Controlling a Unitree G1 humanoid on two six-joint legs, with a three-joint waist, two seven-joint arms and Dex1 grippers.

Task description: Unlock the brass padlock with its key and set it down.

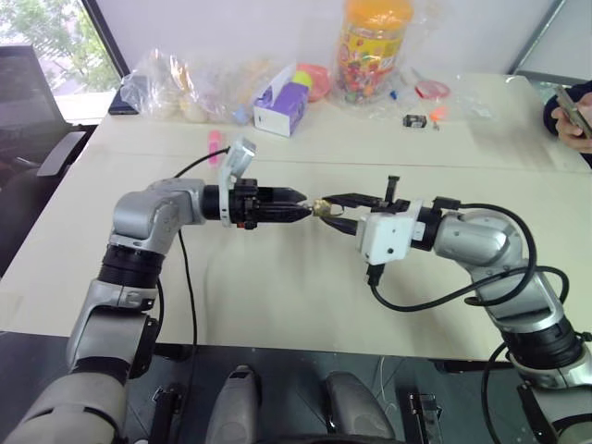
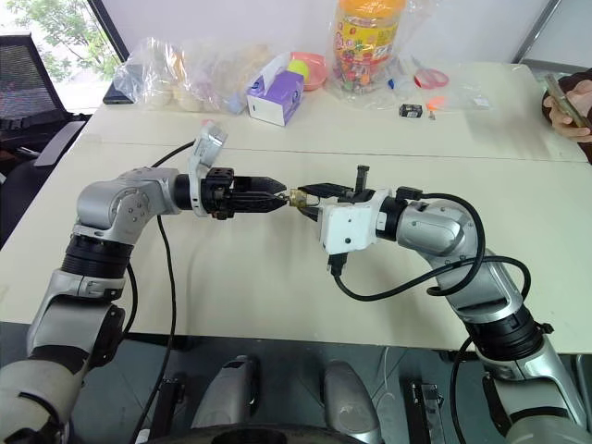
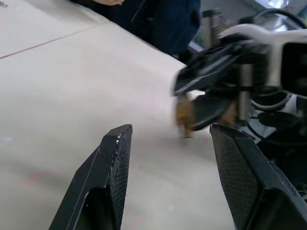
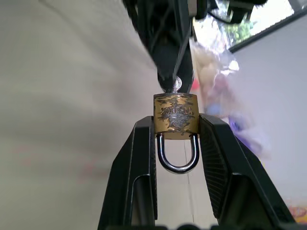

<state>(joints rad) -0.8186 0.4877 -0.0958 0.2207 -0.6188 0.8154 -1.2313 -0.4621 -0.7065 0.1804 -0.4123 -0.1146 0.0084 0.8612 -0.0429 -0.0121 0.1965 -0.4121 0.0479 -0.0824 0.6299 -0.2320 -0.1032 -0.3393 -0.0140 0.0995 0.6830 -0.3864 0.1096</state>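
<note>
I should move my left gripper past the key and take the padlock's body [image 4: 176, 114] to free my right gripper, since the shackle is between my right gripper's fingers, facing its wrist.
My right gripper [image 4: 176, 120] is shut on the brass padlock [image 4: 176, 117], pinching its gold body by the sides, with the silvery shackle [image 4: 177, 158] pointing back toward the wrist. The key [image 4: 176, 84] sticks out of the padlock's far end. My left gripper [image 3: 170, 132] faces it from the opposite side, open, with its fingertips to either side of the key's head. In the head views the two grippers meet tip to tip above the table [image 1: 277, 277], with the padlock [image 1: 321, 209] between them.
At the back of the table are plastic bags [image 1: 176, 83], a purple-and-white tissue box [image 1: 277, 106], a candy jar [image 1: 373, 46], a pink item [image 1: 215, 146] and a small black-and-silver object [image 1: 414, 120]. A person's hand with a phone [image 1: 573, 111] is at the far right.
</note>
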